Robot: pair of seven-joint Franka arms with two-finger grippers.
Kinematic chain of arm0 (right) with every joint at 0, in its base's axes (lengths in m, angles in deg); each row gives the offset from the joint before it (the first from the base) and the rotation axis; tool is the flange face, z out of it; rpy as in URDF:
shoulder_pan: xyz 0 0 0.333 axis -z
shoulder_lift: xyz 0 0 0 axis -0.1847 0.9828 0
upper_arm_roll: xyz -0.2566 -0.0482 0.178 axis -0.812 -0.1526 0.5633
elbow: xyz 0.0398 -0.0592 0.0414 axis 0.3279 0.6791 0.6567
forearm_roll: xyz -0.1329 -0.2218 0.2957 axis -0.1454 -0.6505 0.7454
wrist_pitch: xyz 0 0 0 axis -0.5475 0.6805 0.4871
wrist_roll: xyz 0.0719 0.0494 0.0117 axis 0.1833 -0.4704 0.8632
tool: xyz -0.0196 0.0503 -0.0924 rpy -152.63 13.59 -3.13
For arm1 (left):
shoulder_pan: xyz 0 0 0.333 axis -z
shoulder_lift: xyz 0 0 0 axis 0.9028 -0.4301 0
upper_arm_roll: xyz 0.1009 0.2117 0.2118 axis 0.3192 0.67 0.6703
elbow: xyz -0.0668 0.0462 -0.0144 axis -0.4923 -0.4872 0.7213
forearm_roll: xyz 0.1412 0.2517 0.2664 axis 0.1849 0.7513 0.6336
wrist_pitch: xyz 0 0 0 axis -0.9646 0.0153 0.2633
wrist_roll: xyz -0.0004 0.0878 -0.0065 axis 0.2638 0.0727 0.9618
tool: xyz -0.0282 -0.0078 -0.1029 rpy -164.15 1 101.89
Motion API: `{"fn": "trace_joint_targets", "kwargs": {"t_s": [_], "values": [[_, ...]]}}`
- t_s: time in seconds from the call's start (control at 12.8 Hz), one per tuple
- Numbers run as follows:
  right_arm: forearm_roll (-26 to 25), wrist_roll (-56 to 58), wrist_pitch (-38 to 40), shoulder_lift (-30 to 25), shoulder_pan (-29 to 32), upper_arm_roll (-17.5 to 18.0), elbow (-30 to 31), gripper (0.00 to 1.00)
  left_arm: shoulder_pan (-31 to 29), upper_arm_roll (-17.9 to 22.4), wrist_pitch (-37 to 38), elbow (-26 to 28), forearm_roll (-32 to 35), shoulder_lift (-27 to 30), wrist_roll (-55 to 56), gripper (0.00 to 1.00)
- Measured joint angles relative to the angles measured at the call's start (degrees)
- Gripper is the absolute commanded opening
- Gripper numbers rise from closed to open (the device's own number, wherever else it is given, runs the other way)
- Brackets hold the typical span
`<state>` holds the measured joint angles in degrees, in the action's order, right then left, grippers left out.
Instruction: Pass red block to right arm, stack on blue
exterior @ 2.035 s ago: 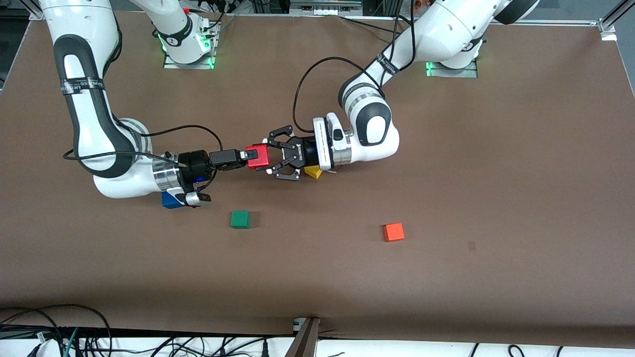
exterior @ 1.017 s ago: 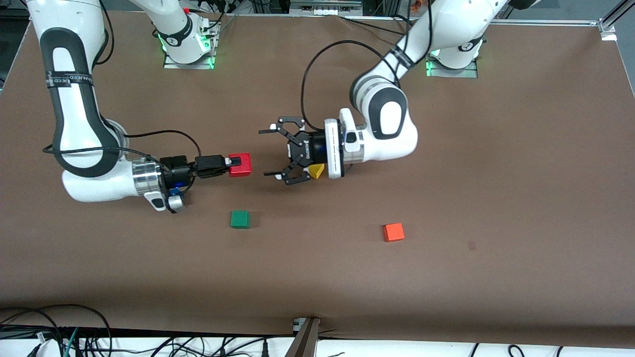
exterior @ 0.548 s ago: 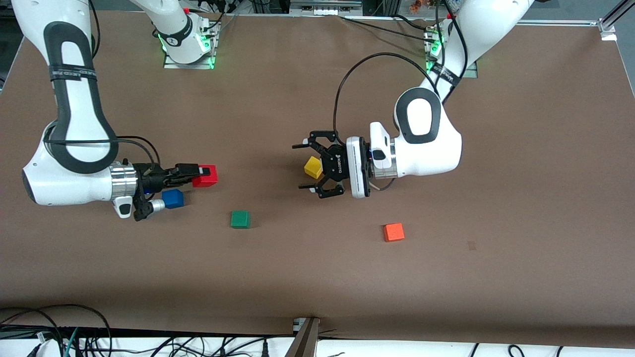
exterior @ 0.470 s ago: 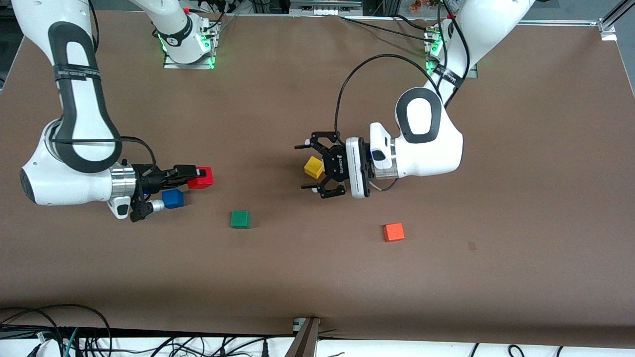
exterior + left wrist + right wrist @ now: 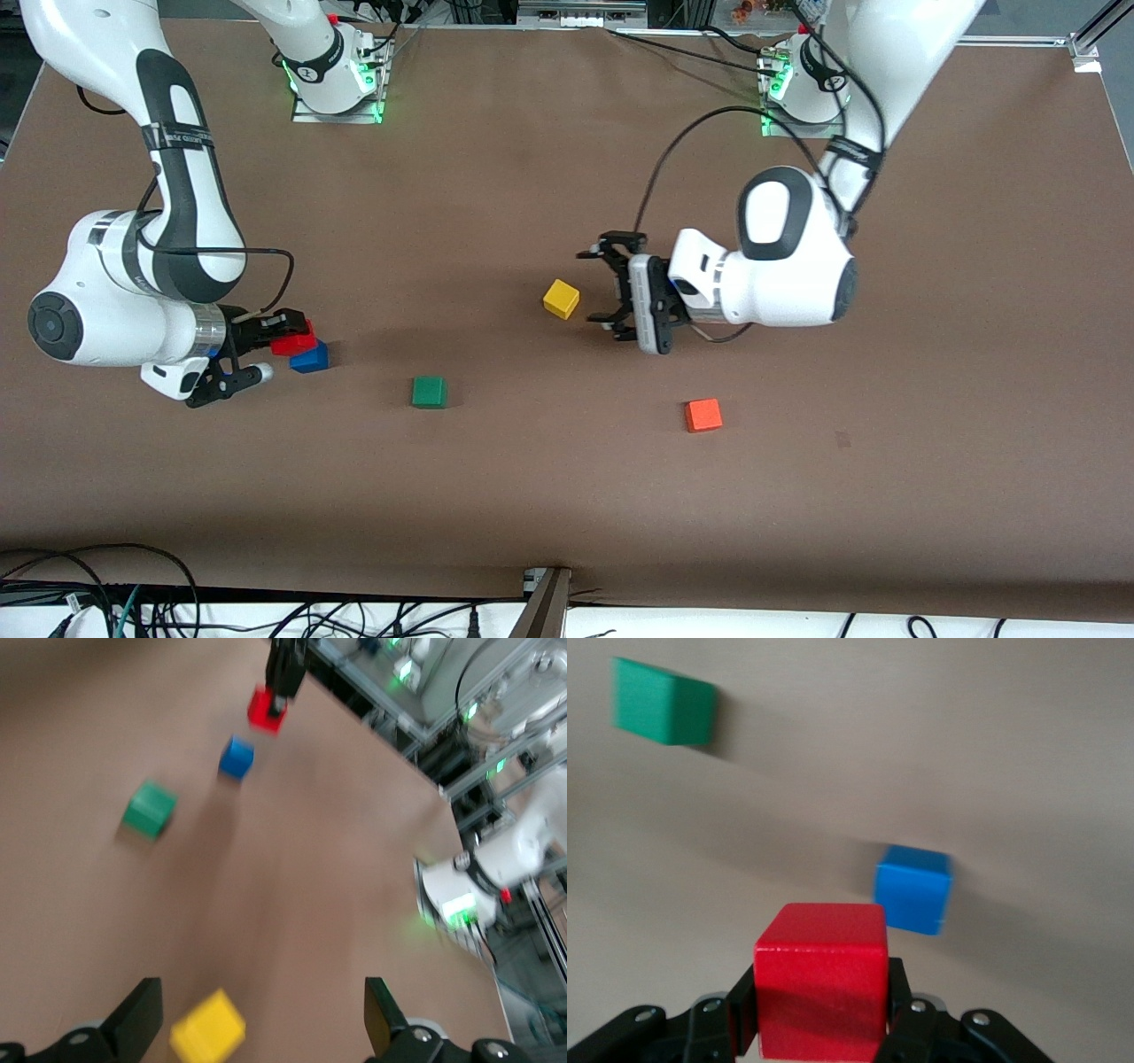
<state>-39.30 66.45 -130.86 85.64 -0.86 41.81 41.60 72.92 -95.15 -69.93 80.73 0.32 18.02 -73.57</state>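
My right gripper will release the red block on the top side of the blue cube [image 5: 294, 341] [image 5: 912, 900], near the green cube.
My right gripper [image 5: 285, 337] is shut on the red block [image 5: 295, 340] and holds it in the air right beside the blue cube [image 5: 309, 357], which lies on the table toward the right arm's end. In the right wrist view the red block [image 5: 821, 979] sits between the jaws and the blue cube [image 5: 913, 888] lies apart from it on the table. My left gripper [image 5: 605, 291] is open and empty, beside the yellow cube [image 5: 561, 299]. In the left wrist view the red block [image 5: 265, 709] and the blue cube [image 5: 236, 757] show far off.
A green cube [image 5: 429, 392] lies nearer to the front camera than the blue cube. An orange cube [image 5: 703, 415] lies toward the left arm's end. The yellow cube [image 5: 208, 1035] shows between the left gripper's fingers [image 5: 137, 1028] in its wrist view, on the table below.
The left gripper let go of the red block and drew back toward its own end. The right gripper carried the red block toward its end, up to the blue cube.
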Motion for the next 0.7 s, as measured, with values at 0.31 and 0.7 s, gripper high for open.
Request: {"fn": "trace_joint_targets", "kwargs": {"t_s": [0.31, 0.7], "values": [[-3.68, -5.00, -9.45, -1.52, -0.14, -0.23, 6.49, 0.08, -4.10, 0.21, 15.44, -0.06, 16.97, 6.30, 16.93, 1.00], [-4.40, -10.26, -17.47, -4.23, -1.77, -0.22, 14.47, 0.08, -11.12, 1.07, 18.97, -0.18, 39.17, 12.31, 28.80, 1.00]]}}
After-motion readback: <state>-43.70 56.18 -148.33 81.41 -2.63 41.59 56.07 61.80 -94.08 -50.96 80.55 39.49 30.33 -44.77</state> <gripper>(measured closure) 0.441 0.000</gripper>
